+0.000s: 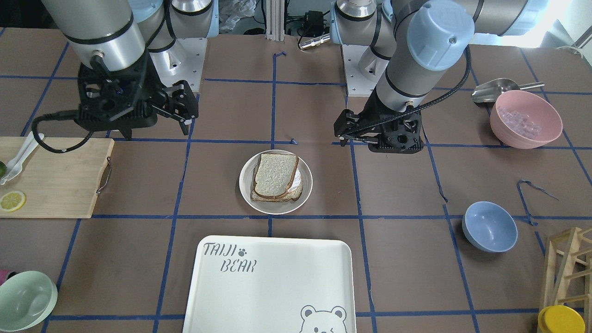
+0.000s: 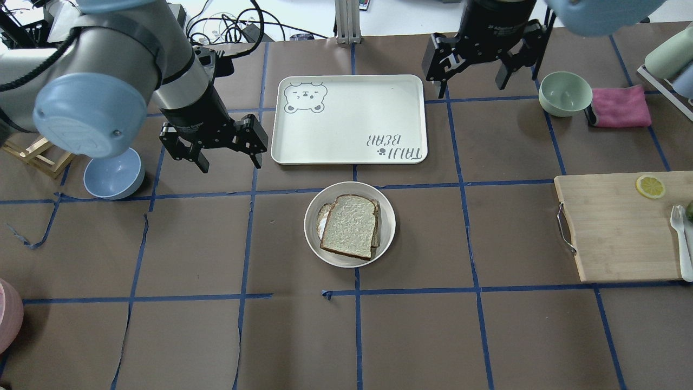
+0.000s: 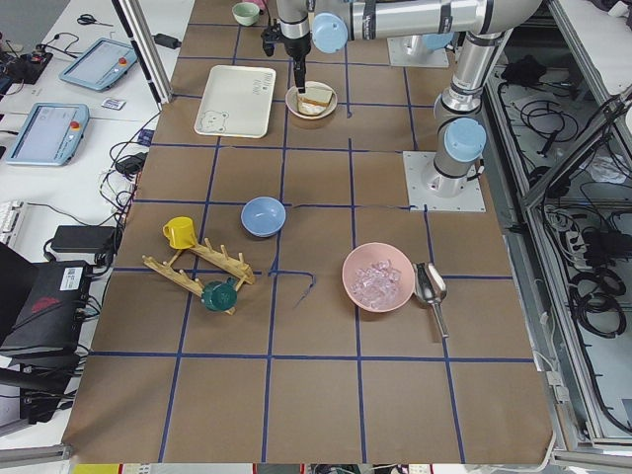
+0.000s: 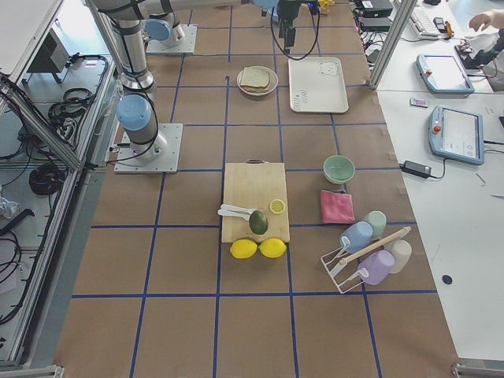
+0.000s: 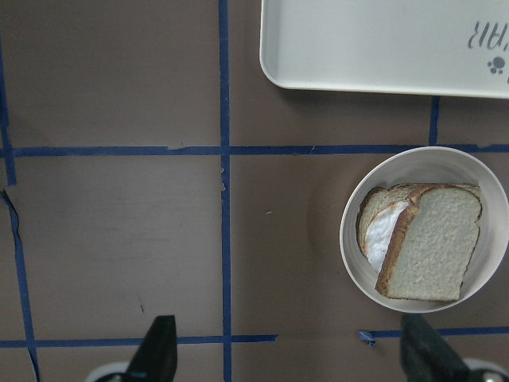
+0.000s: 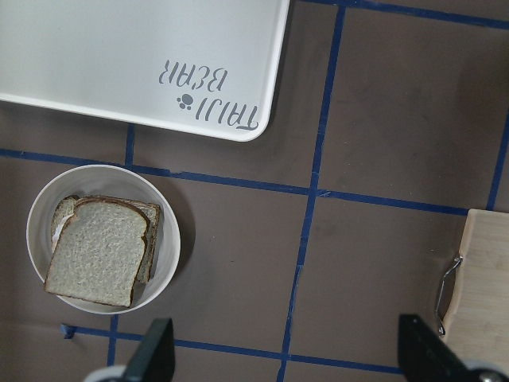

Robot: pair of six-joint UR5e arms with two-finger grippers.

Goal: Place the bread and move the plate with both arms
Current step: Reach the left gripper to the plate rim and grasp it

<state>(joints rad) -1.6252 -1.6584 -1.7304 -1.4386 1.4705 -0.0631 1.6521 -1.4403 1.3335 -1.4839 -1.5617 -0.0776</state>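
My left gripper needs to next close on the rim of the round cream plate (image 1: 311, 174) (image 5: 343, 245), next to the fried egg, on the side that faces the blue bowl.
The bread (image 2: 351, 225) lies on top of a second slice with fried egg (image 5: 380, 231), both on the round cream plate (image 2: 314, 227) at the table's middle. They also show in the front view, with the bread (image 1: 276, 175) on the plate (image 1: 247, 185). My left gripper (image 2: 230, 158) is open and empty, hovering high to the plate's left by the tray's corner. My right gripper (image 2: 471, 81) is open and empty, high beyond the tray's right end. Each wrist view shows the plate apart from the open fingertips: the left wrist view (image 5: 354, 239) and the right wrist view (image 6: 40, 231).
The white bear-printed tray (image 2: 346, 119) lies just beyond the plate. A wooden cutting board (image 2: 612, 227) with a lemon slice and a spoon is at the right. A blue bowl (image 2: 113, 173) sits at the left, a green bowl (image 2: 564, 93) and a pink cloth (image 2: 620, 105) at the far right.
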